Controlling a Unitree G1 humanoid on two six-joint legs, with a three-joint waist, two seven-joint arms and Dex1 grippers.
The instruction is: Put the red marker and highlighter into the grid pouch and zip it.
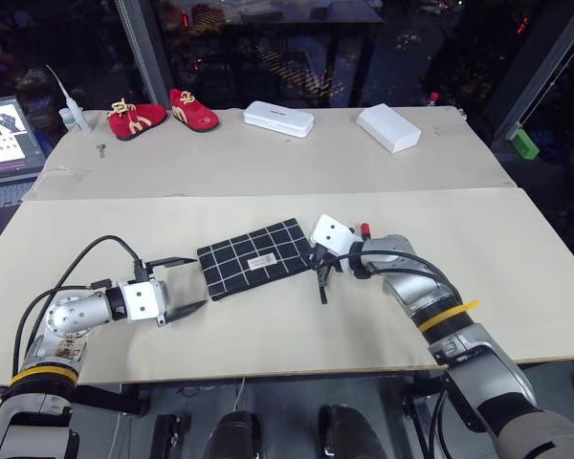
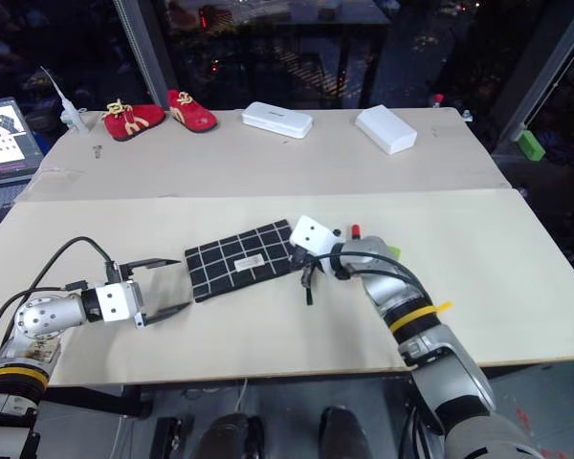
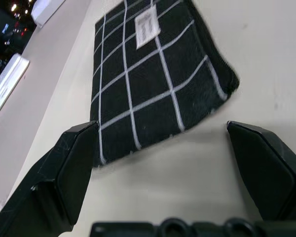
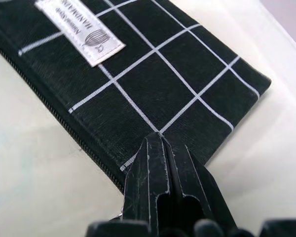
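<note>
My right gripper is resting on the fabric of the grid pouch, so it should move back and grab the black pull strap (image 1: 322, 289) while my left gripper holds the pouch.
The grid pouch (image 1: 256, 258) lies flat at the middle of the near table, white label up. My left gripper (image 1: 189, 283) is open at the pouch's left end, its fingers (image 3: 64, 173) spread either side of that end (image 3: 153, 84) without touching it. At the pouch's right end my right gripper (image 1: 314, 256) is shut, its tips (image 4: 158, 140) resting on the fabric beside the zipper edge. The black pull strap (image 1: 322, 285) trails onto the table there. A red tip (image 1: 365, 229), likely the red marker, pokes out behind my right wrist. The highlighter is mostly hidden.
On the far table stand two red toy shoes (image 1: 139, 117), two white boxes (image 1: 278, 119) (image 1: 388, 127) and a small white bottle (image 1: 69, 117). A laptop (image 1: 5, 139) sits at the far left. A green block (image 1: 524, 143) lies off the table's right end.
</note>
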